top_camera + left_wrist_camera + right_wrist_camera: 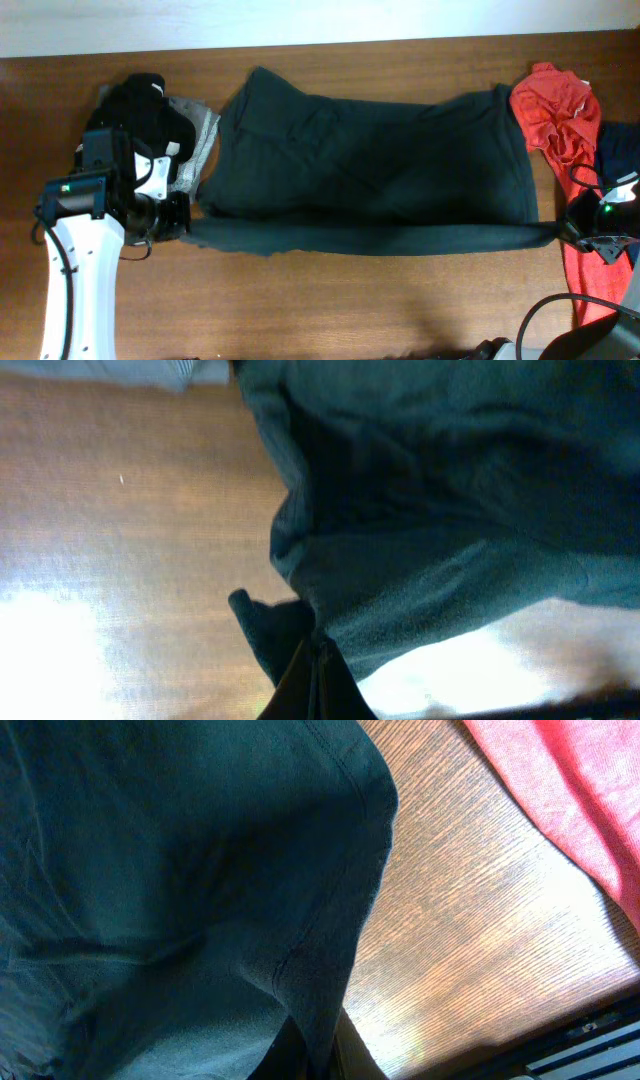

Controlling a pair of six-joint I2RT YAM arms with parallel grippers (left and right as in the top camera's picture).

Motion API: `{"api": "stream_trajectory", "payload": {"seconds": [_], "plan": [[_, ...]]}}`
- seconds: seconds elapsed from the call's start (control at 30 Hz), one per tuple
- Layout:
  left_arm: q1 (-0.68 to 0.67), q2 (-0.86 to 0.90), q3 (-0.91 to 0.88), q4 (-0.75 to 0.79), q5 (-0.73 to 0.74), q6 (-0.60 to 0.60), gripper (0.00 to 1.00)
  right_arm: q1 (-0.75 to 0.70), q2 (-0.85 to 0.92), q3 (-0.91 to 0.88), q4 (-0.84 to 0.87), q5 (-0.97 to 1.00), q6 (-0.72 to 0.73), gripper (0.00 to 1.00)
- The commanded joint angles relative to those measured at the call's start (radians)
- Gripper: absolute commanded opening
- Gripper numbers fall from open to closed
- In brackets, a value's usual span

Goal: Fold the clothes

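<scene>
I need to use my right gripper to let go of the piece of T-shirt on the T-shirt's flat body, at the T-shirt's bottom hem (530, 197) that faces the red garment.
A large dark greenish-black T-shirt (370, 150) lies spread across the middle of the wooden table, its near edge stretched into a taut straight band. No white letters show. My left gripper (185, 225) is shut on the band's left end; the cloth also shows in the left wrist view (450, 510), pinched at the fingertips (318, 660). My right gripper (570, 232) is shut on the band's right end; the right wrist view shows the shirt's hem (200, 870) clamped between the fingers (325, 1045).
A pile of black and grey clothes (160, 115) lies at the back left. A red garment (560, 120) lies at the right, running down past my right gripper, with blue cloth (622, 150) at the edge. Bare wood (350, 300) lies along the front.
</scene>
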Motion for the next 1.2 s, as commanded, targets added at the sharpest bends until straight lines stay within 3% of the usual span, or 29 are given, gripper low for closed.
{"api": "stream_trajectory", "payload": {"seconds": [0.0,0.27,0.47,0.7,0.93,1.1,1.17], "plan": [[0.002,0.04,0.01,0.085,-0.003,-0.006,0.0,0.006,-0.014,0.011,0.019,0.008,0.002,0.06],[-0.032,0.222,0.01,0.378,0.103,0.013,0.0,0.007,0.049,-0.026,0.136,-0.052,0.043,0.06],[-0.095,0.288,0.01,0.483,0.048,0.013,0.0,0.058,0.122,-0.026,0.206,-0.051,0.06,0.05],[-0.093,0.274,0.026,0.393,-0.003,0.035,0.0,0.076,0.155,-0.026,0.254,-0.051,0.072,0.05],[-0.091,0.183,0.126,0.057,-0.087,0.084,0.0,0.076,-0.016,0.005,-0.01,0.024,0.013,0.04],[-0.063,0.18,0.123,-0.069,-0.086,0.076,0.0,0.076,-0.106,0.005,-0.118,0.05,0.013,0.04],[-0.024,0.18,0.122,-0.143,-0.082,0.061,0.0,0.076,-0.139,0.005,-0.16,0.158,0.032,0.04]]}}
